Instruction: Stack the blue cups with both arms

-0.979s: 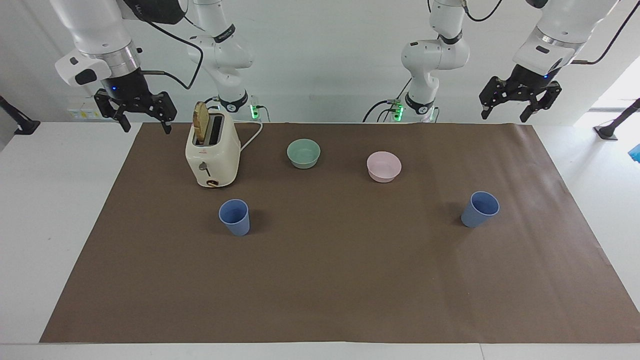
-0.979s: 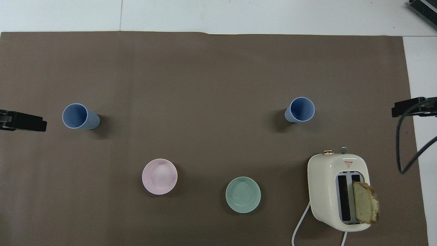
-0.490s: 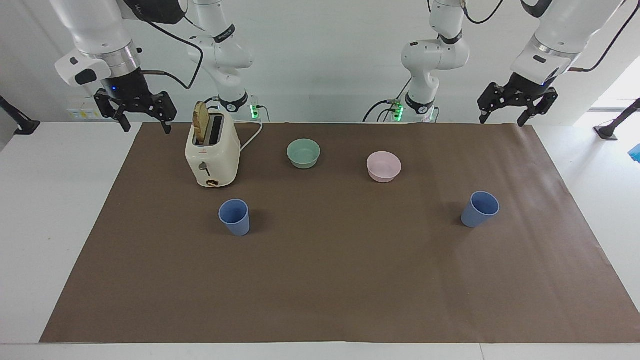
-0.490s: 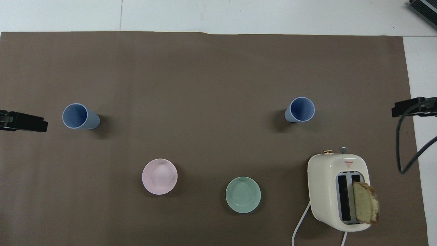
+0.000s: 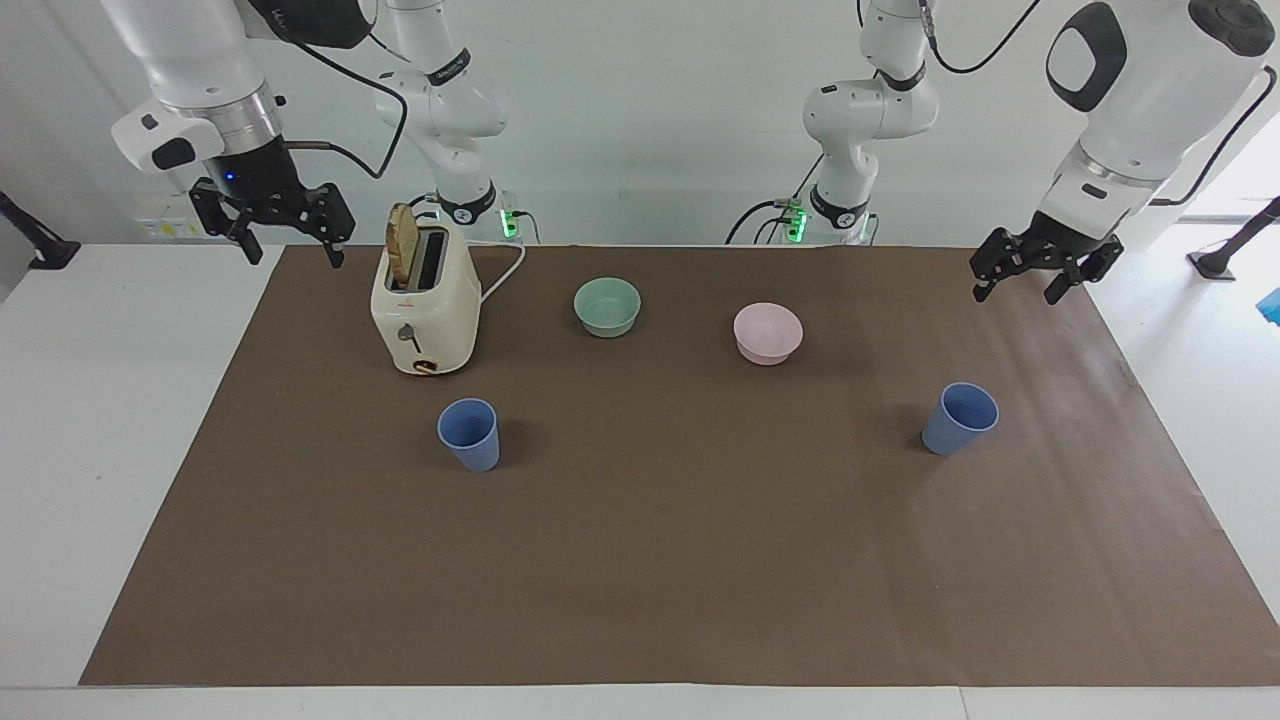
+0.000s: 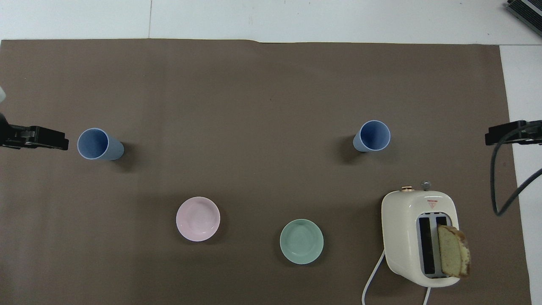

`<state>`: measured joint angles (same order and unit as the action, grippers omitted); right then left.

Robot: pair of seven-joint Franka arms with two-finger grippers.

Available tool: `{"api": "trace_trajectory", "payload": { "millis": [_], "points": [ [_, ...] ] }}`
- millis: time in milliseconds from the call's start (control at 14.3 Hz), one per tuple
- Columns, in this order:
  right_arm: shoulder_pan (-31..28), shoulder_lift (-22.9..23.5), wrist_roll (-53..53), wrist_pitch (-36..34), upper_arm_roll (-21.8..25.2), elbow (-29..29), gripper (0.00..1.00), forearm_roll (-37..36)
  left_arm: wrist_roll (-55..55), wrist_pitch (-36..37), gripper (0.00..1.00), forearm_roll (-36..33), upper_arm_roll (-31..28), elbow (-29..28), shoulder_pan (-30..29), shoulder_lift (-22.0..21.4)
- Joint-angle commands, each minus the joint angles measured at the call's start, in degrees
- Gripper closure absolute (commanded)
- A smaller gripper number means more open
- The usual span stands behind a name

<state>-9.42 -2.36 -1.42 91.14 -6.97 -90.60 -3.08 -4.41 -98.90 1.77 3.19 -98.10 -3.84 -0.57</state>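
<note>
The blue cup beside it is next for my left gripper, which should go there and close on the cup's rim point(image 6: 78, 143), on the side facing that gripper.
Two blue cups stand upright and apart on the brown mat. One cup point(image 5: 960, 418) point(image 6: 99, 144) is toward the left arm's end. The other cup point(image 5: 469, 432) point(image 6: 372, 135) is toward the right arm's end, farther from the robots than the toaster. My left gripper point(image 5: 1016, 296) point(image 6: 51, 140) is open and empty, raised over the mat's edge beside the first cup, apart from it. My right gripper point(image 5: 294, 260) point(image 6: 497, 135) is open and empty, raised over the mat's edge at its own end, where that arm waits.
A cream toaster point(image 5: 425, 310) point(image 6: 419, 237) with a bread slice in one slot stands near the right arm. A mint-green bowl point(image 5: 607, 306) point(image 6: 301, 241) and a pink bowl point(image 5: 768, 332) point(image 6: 197, 218) sit nearer to the robots than the cups. Two thinner white arms stand at the table's robot end.
My left gripper has come down and moved over the mat toward the cup at its end. The right arm, cups and bowls have not moved.
</note>
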Motion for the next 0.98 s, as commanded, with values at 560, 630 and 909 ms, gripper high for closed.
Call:
{"api": "trace_trajectory", "payload": {
  "millis": [560, 630, 909],
  "points": [
    [-0.3, -1.4, -1.0, 0.8, -0.2, -1.7, 0.00, 0.3, 3.0, -21.3, 0.00, 1.3, 0.4, -13.1, -6.2, 8.9],
    [-0.3, -1.4, -1.0, 0.8, -0.2, -1.7, 0.00, 0.3, 3.4, -22.1, 0.00, 1.3, 0.4, -13.8, -5.7, 9.1],
    [-0.3, -1.4, -1.0, 0.8, -0.2, -1.7, 0.00, 0.3, 3.4, -27.7, 0.00, 1.5, 0.4, -18.2, -5.6, 9.1]
  ]
}}
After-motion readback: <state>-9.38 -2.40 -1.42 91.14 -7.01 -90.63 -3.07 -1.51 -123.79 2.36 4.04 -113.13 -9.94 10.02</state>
